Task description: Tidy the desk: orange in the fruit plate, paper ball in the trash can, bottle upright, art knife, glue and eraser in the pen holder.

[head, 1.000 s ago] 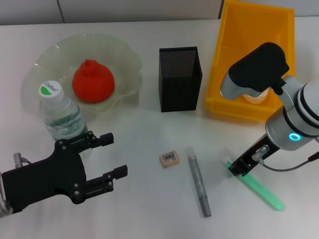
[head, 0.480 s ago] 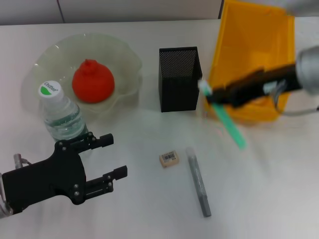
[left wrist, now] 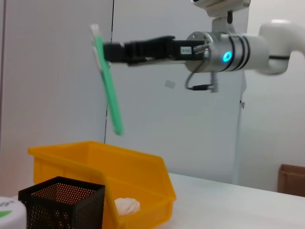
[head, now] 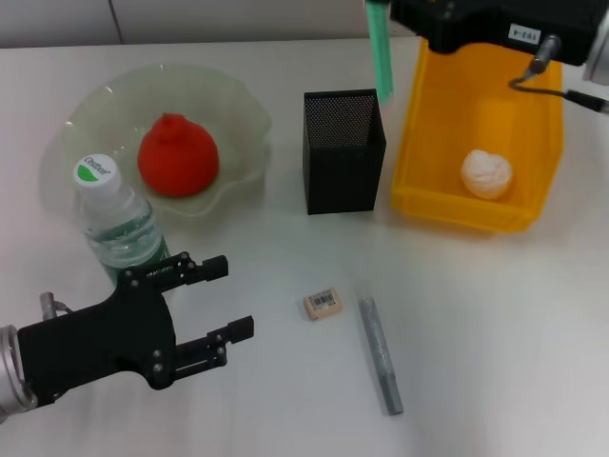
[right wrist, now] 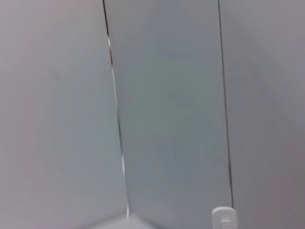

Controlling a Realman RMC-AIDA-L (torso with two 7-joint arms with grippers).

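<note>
Next, I release the mint-green art knife from my right gripper inside the pen holder (head: 313,118), against the side nearest the fruit plate.
My right gripper (head: 385,9) is shut on the mint-green art knife (head: 381,52) and holds it high, hanging nearly upright over the far right edge of the black mesh pen holder (head: 343,150). The left wrist view shows the knife (left wrist: 107,88) in that gripper (left wrist: 106,50), well above the pen holder (left wrist: 62,202). The orange (head: 178,155) sits in the fruit plate (head: 243,109). The bottle (head: 116,217) stands upright. The eraser (head: 323,304) and the grey glue (head: 381,355) lie on the desk. My left gripper (head: 226,300) is open and empty, next to the bottle.
The yellow trash can (head: 419,124) stands right of the pen holder with the paper ball (head: 486,174) inside; both also show in the left wrist view, the can (left wrist: 138,176) and the ball (left wrist: 126,205). The right wrist view shows wall, with the knife's white end at the bottom edge.
My right gripper has lifted the art knife from the desk at the front right, swung it left and up, and now holds it hanging above the pen holder. The left arm barely moved.
</note>
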